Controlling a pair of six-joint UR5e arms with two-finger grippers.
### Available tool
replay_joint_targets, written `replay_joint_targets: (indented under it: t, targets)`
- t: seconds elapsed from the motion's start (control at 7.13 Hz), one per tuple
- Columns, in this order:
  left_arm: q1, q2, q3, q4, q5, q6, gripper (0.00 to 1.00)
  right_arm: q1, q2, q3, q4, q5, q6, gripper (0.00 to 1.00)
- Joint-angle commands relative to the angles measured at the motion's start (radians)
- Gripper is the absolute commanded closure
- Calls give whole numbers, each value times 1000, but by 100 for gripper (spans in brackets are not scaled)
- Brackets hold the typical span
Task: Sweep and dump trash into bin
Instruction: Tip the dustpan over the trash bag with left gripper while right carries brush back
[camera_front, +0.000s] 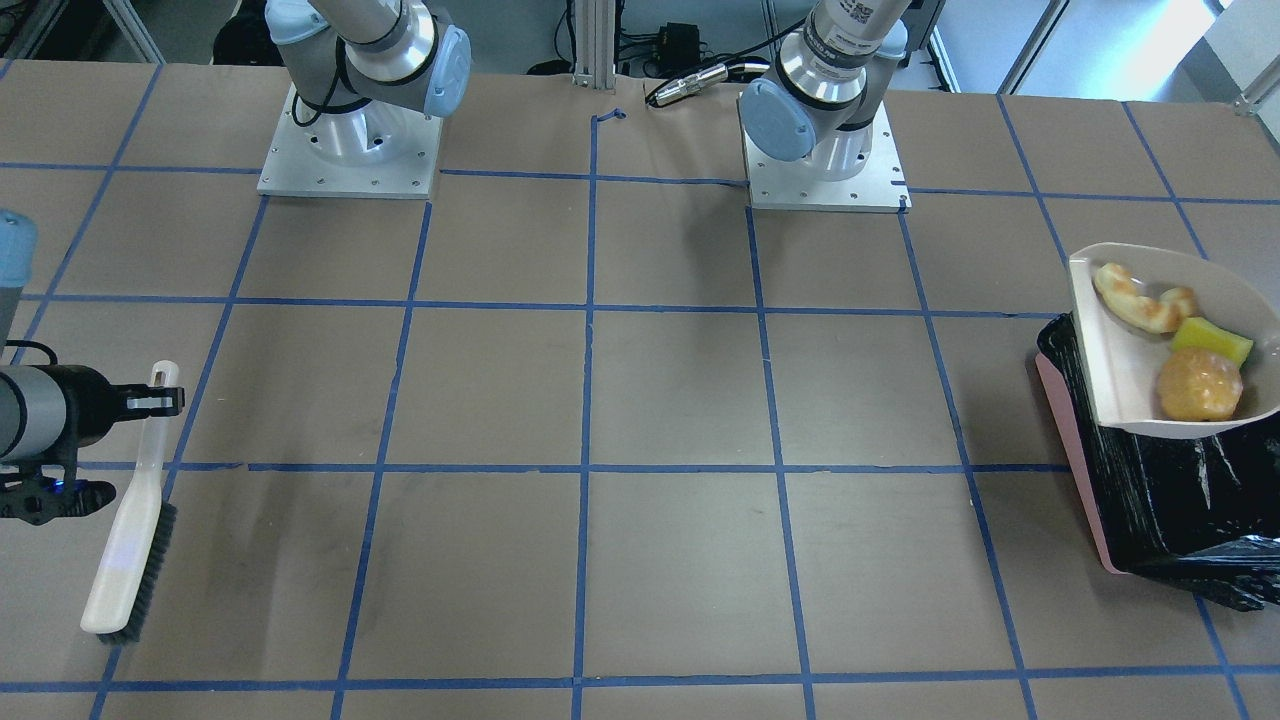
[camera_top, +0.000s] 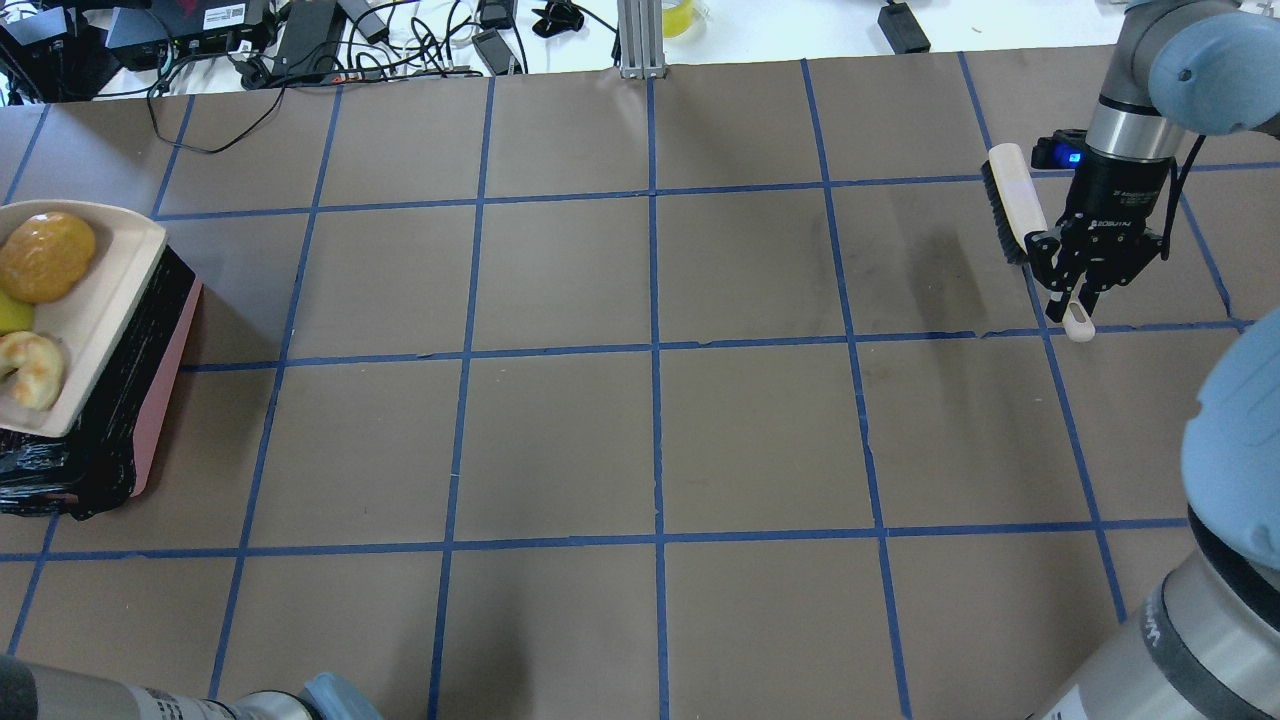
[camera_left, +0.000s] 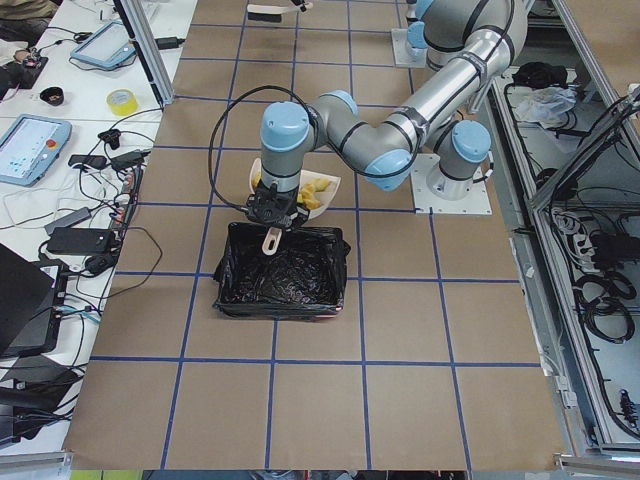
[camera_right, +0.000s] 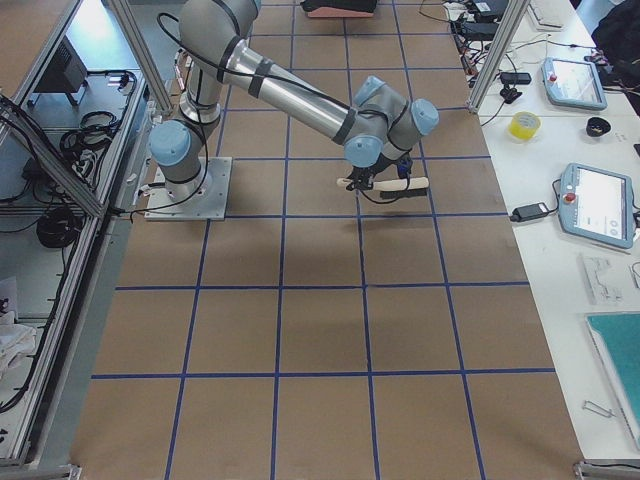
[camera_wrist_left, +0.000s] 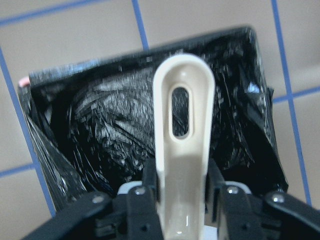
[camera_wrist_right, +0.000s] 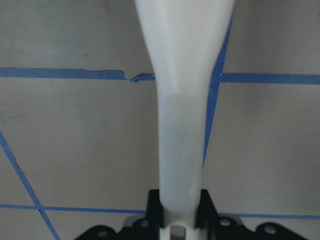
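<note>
Next, my right gripper releases the white brush on the brown table paper (camera_front: 152, 516), next to a place where the blue tape crosses.
My left gripper (camera_wrist_left: 182, 182) is shut on the handle (camera_wrist_left: 183, 125) of a beige dustpan (camera_front: 1115, 340), held over the bin (camera_front: 1150, 500), a pink-sided box lined with a black bag (camera_wrist_left: 100, 130). The pan holds all the trash: a golden-brown lump (camera_front: 1199, 385), a curved crust piece (camera_front: 1140, 300) and a yellow sponge scrap (camera_front: 1212, 341). The overhead view also shows the pan (camera_top: 95, 300) above the bin (camera_top: 140, 400). My right gripper (camera_top: 1078, 300) is shut on the handle of a white brush (camera_top: 1015, 200), whose bristle edge rests on the table far from the bin.
Brown table paper with a blue tape grid (camera_top: 655, 350). The arm bases (camera_front: 350, 150) stand at the robot side. Cables and devices (camera_top: 300, 40) lie beyond the far edge. The bin stands near the table's end on my left.
</note>
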Motion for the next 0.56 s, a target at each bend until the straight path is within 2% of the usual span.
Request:
replay_joint_targets:
  t: [0.0,0.28,0.42]
  targets:
    - [65,-86,78,120,15,185,100,-7,32,-13,31,14,-26,100]
    - [65,-136,78,292,6,303,100,-32,46,-9,14,55,-12,100]
    - [65,-153,78,335,3,348,100,-35,52,-7,14,54,-12,100]
